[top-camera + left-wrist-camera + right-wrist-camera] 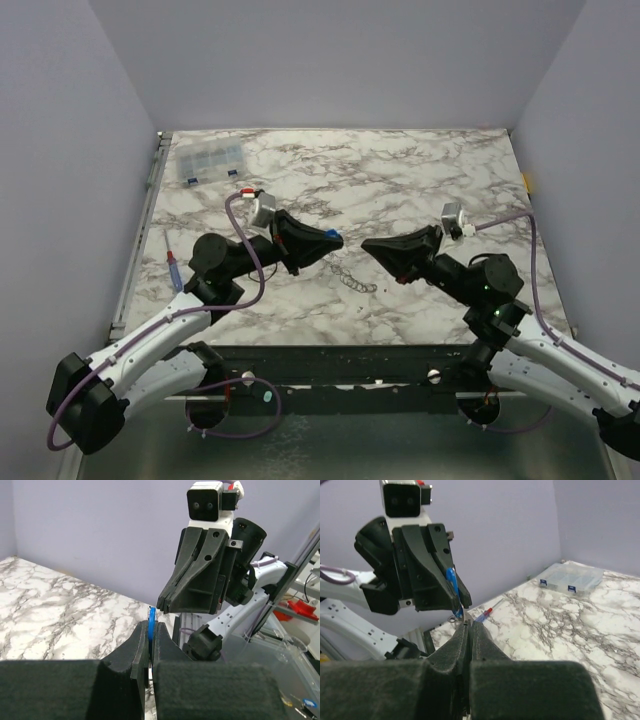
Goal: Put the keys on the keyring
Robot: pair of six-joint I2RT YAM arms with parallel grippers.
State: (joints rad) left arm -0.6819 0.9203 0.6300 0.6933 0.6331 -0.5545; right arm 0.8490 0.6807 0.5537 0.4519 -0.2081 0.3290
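I need to have my left gripper release the keyring on the bare marble (386, 228) just behind the fingers of my right gripper.
My left gripper (336, 240) is held above the table's middle, shut on the keyring's blue tag (151, 622), which stands edge-on between its pads. The tag (451, 587) also shows in the right wrist view, with a small silvery loop (451, 620) under it. My right gripper (366, 245) faces it tip to tip and is shut. A thin pale metal edge at its tips (469, 625) runs toward the tag, apparently the ring's wire. The keyring's silvery metal piece hangs in the air just below both grippers.
A clear compartment box (210, 160) sits at the back left of the marble table (420, 180). A screwdriver (173, 265) with a blue and red handle lies along the left edge. Grey walls enclose the table on three sides.
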